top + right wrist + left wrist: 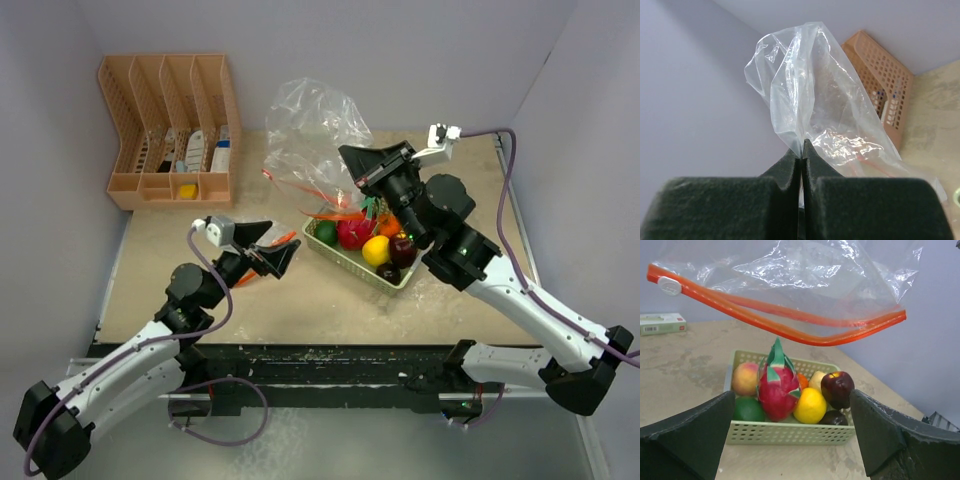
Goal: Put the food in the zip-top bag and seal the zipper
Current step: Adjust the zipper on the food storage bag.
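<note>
The zip-top bag's opening hangs down as my right gripper holds it by the clear plastic, so I should keep the bag up and take it close to its orange-red zipper (338, 216) with my left gripper next, before my right one lets go.
The zip-top bag (312, 125) hangs in the air, pinched at one edge by my right gripper (346, 153), which is shut on the clear plastic (810, 100); the fingertips (801, 150) meet tightly. Its orange-red zipper (790, 327) sags open above the tray, with the white slider (669, 285) at the left end. The food lies in the pale green tray (345, 262): a dragon fruit (777, 390), lemon (810, 406), dark red apple (838, 387), peach (746, 379), lime (748, 410) and a dark purple piece (833, 418). My left gripper (279, 241) is open and empty, low over the table, facing the tray (790, 432).
An orange slotted organiser (170, 125) stands at the back left with small items in it. A second zip-top bag with an orange zipper (291, 236) lies on the table by the left gripper's fingers. A small white and green box (662, 323) lies far off on the table.
</note>
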Action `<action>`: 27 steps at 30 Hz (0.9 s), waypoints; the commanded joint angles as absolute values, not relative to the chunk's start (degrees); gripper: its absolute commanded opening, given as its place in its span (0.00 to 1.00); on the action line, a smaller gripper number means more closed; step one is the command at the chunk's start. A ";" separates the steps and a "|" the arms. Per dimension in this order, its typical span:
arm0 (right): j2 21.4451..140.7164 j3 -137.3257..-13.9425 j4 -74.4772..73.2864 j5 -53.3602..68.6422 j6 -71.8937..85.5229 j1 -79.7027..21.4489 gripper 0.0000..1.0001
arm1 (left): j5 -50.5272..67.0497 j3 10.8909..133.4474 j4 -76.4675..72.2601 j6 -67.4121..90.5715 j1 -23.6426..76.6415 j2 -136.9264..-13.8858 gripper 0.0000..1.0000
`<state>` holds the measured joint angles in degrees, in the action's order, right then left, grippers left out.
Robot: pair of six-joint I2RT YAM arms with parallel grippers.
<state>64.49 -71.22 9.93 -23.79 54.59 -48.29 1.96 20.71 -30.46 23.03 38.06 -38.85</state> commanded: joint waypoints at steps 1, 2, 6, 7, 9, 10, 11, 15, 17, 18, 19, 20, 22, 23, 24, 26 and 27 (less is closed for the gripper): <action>64.15 -73.21 16.26 -20.59 57.37 -48.19 0.00 | 3.27 17.34 -52.78 27.63 38.36 -42.12 0.99; 64.12 -72.83 16.95 -20.00 57.57 -48.17 0.00 | 2.99 16.69 -55.95 28.37 38.40 -43.20 0.99; 64.07 -71.60 20.01 -16.90 58.06 -48.18 0.00 | 3.27 16.24 -63.82 30.76 38.32 -47.52 0.99; 64.00 -71.51 20.19 -16.32 58.13 -48.21 0.00 | 3.47 16.04 -66.92 31.45 38.39 -48.59 0.99; 63.63 -71.06 20.04 -16.17 58.58 -48.18 0.00 | 3.48 15.23 -72.83 32.79 38.40 -50.28 0.99; 63.37 -70.49 20.15 -16.13 58.79 -48.17 0.00 | 3.26 14.76 -75.50 33.47 38.41 -51.04 0.99; 63.07 -69.87 20.44 -15.98 59.06 -48.16 0.00 | 2.91 14.36 -78.09 34.16 38.40 -51.73 0.99; 62.70 -68.04 21.47 -14.24 60.21 -48.17 0.00 | 3.19 14.30 -85.34 36.23 38.38 -54.46 0.99; 63.11 -67.90 21.60 -13.42 60.38 -48.16 0.00 | 3.27 14.91 -87.48 37.00 38.37 -56.03 0.99; 63.30 -67.75 21.89 -12.86 60.46 -48.19 0.00 | 3.24 15.39 -87.73 37.22 38.40 -56.80 0.99; 63.41 -67.55 22.22 -12.47 60.48 -48.17 0.00 | 3.25 15.83 -87.52 37.34 38.40 -57.29 0.99; 63.37 -67.32 22.54 -12.08 60.47 -48.20 0.00 | 3.30 16.23 -87.17 37.35 38.37 -57.71 0.99; 63.10 -66.93 23.24 -11.33 60.82 -48.21 0.00 | 3.44 16.78 -86.30 37.43 38.37 -58.39 0.99; 62.92 -66.82 23.56 -11.26 60.93 -48.17 0.00 | 3.44 16.84 -85.89 37.46 38.37 -58.62 0.99; 62.73 -66.75 23.70 -11.14 61.00 -48.16 0.00 | 3.35 16.83 -85.76 37.64 38.36 -58.95 0.99; 62.55 -66.90 23.57 -9.96 61.13 -48.16 0.00 | 3.01 16.58 -86.72 37.87 38.35 -59.77 0.99; 62.42 -66.77 23.58 -9.33 61.35 -48.16 0.00 | 2.73 16.53 -87.48 38.00 38.39 -60.13 0.99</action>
